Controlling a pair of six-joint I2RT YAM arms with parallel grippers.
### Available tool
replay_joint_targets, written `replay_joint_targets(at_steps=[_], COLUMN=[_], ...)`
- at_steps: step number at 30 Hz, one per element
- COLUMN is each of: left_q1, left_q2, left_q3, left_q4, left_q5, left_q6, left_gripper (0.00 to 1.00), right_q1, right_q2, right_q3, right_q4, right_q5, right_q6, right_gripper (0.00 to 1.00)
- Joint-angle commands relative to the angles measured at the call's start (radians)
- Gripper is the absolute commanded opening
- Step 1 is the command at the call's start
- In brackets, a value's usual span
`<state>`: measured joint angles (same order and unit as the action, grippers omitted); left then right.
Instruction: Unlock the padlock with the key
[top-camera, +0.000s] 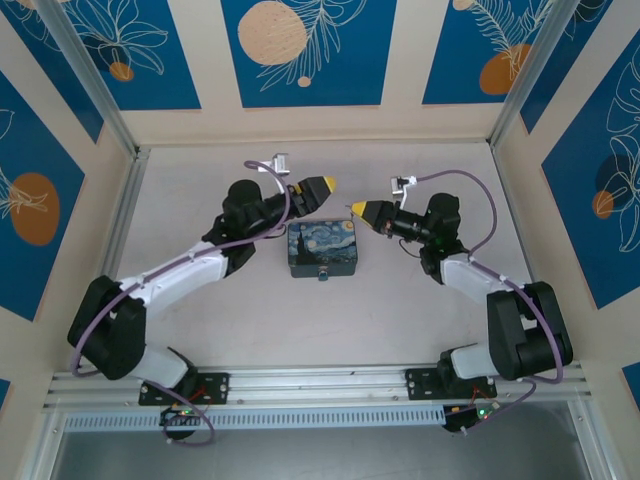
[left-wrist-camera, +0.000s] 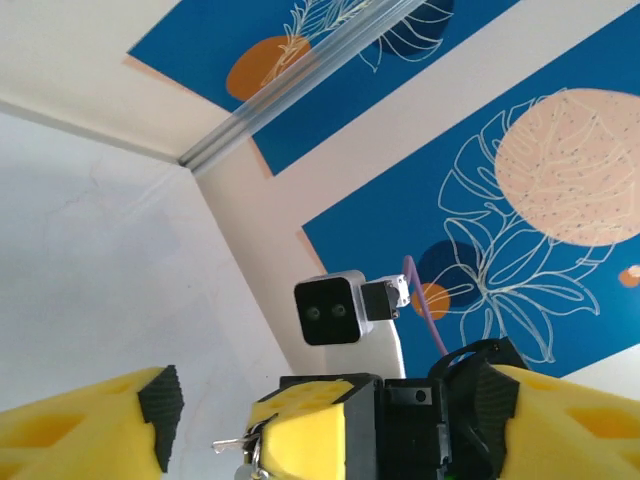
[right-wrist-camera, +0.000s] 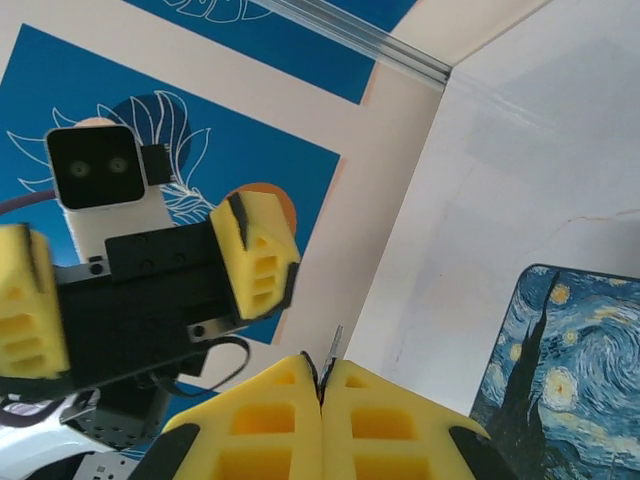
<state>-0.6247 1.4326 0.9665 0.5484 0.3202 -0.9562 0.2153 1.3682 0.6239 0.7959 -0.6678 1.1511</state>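
Observation:
I will take the key by its blade (left-wrist-camera: 229, 443) with my left gripper, as it slants out of my right gripper's fingertips. I will hold it there while my right gripper opens and regrips.
The tiny padlock (top-camera: 323, 275) hangs at the near side of the Starry-Night tin (top-camera: 321, 249) in the middle of the table. My right gripper (right-wrist-camera: 322, 375) is shut on the key (right-wrist-camera: 335, 343), whose thin blade pokes out past the yellow fingertips. It hovers above the tin's far right corner (top-camera: 360, 210). In the left wrist view the key (left-wrist-camera: 232, 441) and its ring stick out of the right gripper's pads. My left gripper (top-camera: 322, 187) is raised behind the tin's far edge, facing the right one. Its jaws stand wide apart (left-wrist-camera: 328, 405) with nothing held.
Patterned blue walls and aluminium posts (top-camera: 95, 75) close in the table on three sides. The tin's edge (right-wrist-camera: 565, 370) lies low and right in the right wrist view. Bare tabletop (top-camera: 420, 320) lies around the tin.

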Motion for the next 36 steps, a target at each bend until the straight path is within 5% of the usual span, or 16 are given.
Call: replay_joint_targets(at_steps=[1,9,27,36], left_q1=[0.004,-0.01,-0.05,-0.062], left_q2=[-0.035,-0.014,0.135,0.139], left_q3=[0.0,-0.056,-0.043,-0.048], left_q4=[-0.179,-0.13,0.151,0.182], left_q5=[-0.017,-0.002,-0.013,-0.02], left_q6=[0.069,-0.064,-0.303,-0.323], left_gripper=[0.82,0.83,0.42,0.39], right_q1=[-0.001,0.042,0.113,0.113], right_q2=[-0.042,-0.067,-0.005,0.033], right_q3=[-0.021,-0.02,0.04,0.045], right_q4=[0.004,-0.006,0.04,0.074], right_q5=[-0.018,0.01,0.071,0.083], right_q6=[-0.022,-0.008,0.028,0.042], right_gripper=[0.0,0.0,0.0,0.0])
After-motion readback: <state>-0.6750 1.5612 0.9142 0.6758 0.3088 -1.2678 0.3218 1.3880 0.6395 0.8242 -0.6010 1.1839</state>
